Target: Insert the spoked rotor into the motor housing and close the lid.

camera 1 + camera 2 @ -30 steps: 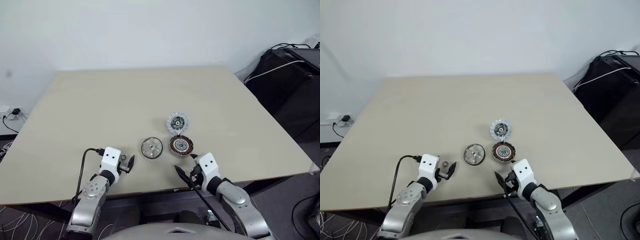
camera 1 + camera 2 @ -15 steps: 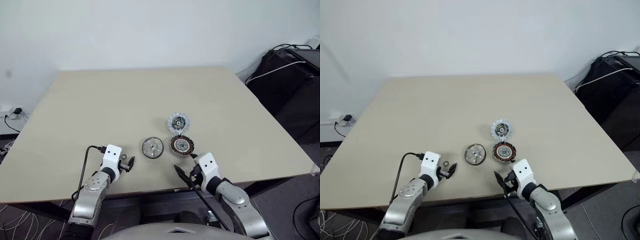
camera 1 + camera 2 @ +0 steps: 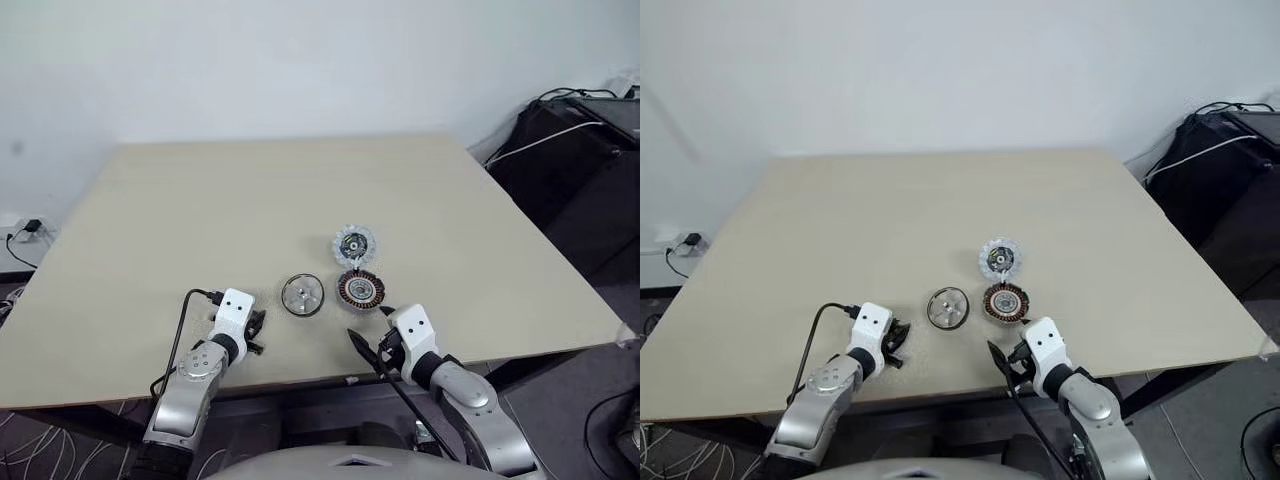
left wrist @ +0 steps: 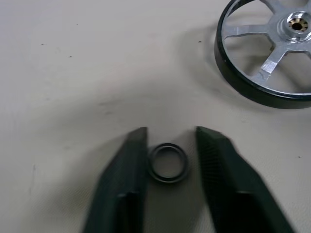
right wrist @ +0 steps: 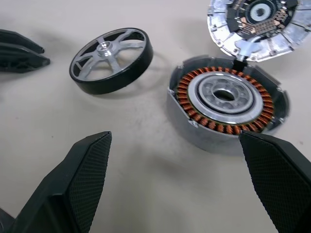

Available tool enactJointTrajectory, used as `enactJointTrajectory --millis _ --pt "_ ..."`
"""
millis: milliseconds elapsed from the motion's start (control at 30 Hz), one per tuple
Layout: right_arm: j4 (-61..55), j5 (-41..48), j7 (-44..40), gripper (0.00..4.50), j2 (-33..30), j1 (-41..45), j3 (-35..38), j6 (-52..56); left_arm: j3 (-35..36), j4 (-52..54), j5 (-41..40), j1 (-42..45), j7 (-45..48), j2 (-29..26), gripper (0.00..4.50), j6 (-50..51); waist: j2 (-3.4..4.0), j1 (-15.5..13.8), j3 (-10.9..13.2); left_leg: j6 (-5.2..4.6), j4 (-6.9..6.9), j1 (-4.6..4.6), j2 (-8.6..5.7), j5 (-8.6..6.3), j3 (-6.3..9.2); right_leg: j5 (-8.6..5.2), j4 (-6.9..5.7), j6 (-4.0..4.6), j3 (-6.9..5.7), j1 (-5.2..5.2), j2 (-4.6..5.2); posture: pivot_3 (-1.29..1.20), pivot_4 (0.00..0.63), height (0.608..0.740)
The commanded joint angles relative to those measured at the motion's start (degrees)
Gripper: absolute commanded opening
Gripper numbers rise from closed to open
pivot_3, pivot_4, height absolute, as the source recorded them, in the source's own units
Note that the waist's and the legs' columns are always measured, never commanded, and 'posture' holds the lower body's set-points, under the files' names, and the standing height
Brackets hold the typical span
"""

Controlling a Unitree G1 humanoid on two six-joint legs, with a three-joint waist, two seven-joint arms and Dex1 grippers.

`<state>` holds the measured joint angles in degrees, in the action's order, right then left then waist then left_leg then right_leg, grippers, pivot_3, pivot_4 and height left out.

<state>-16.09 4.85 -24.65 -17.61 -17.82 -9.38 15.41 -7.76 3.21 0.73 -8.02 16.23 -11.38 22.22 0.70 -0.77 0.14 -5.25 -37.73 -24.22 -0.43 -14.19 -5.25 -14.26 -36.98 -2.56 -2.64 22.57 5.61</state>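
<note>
I should release the small dark ring from my left gripper on the silvery middle part inside the motor housing's copper windings [image 3: 361, 289].
The spoked rotor [image 3: 302, 295], a dark-rimmed disc with silvery spokes, lies flat on the table [image 3: 250, 200]. Just right of it sits the motor housing [image 3: 362, 290], its copper windings showing. The lid [image 3: 355, 243] lies behind the housing, its scalloped edge touching the housing's rim [image 5: 257, 22]. Left of the rotor, my left gripper [image 4: 170, 133] straddles a small dark ring [image 4: 167, 161] on the table. One finger touches the ring and the other stands a sliver off. My right gripper [image 5: 175, 138] hangs wide open just in front of the housing [image 5: 226, 104], holding nothing.
The table's front edge runs right under both wrists. Black equipment with cables [image 3: 580, 150] stands beyond the table's right side. A wall socket [image 3: 25, 228] sits low at the left.
My left gripper's fingers have drawn in from wide open to a narrow gap round the small ring. The right arm has kept still.
</note>
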Motion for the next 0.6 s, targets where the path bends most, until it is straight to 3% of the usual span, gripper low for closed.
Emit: enactJointTrajectory --millis 33,367,600 --pt "-1.6 0.5 0.2 4.5 0.0 0.8 0.8 -0.7 1.9 -0.6 -0.4 -0.2 -1.4 0.1 0.69 1.0 0.0 0.0 0.0 0.0 0.0 0.04 0.0 0.0 0.0 0.0 0.0 0.0 0.0 -0.02 0.0 0.0 0.0 0.74" --pt "-0.6 0.6 0.1 4.5 0.2 1.7 1.0 -0.8 4.9 1.5 -3.5 0.9 -2.2 2.4 0.69 -8.6 -0.13 -0.1 0.1 0.0 0.04 0.03 0.01 0.0 0.0 0.0 0.04 0.01 0.01 0.0 0.0 0.0 0.0 0.74" --pt "0.0 0.5 0.1 4.5 0.5 2.0 0.7 -1.2 0.5 1.4 -4.8 5.4 4.5 2.3 0.69 -13.4 -0.15 -0.6 0.1 0.0 -0.01 -0.17 -0.03 0.0 -0.02 0.0 0.17 0.01 -0.01 0.11 0.05 0.0 0.0 0.74"
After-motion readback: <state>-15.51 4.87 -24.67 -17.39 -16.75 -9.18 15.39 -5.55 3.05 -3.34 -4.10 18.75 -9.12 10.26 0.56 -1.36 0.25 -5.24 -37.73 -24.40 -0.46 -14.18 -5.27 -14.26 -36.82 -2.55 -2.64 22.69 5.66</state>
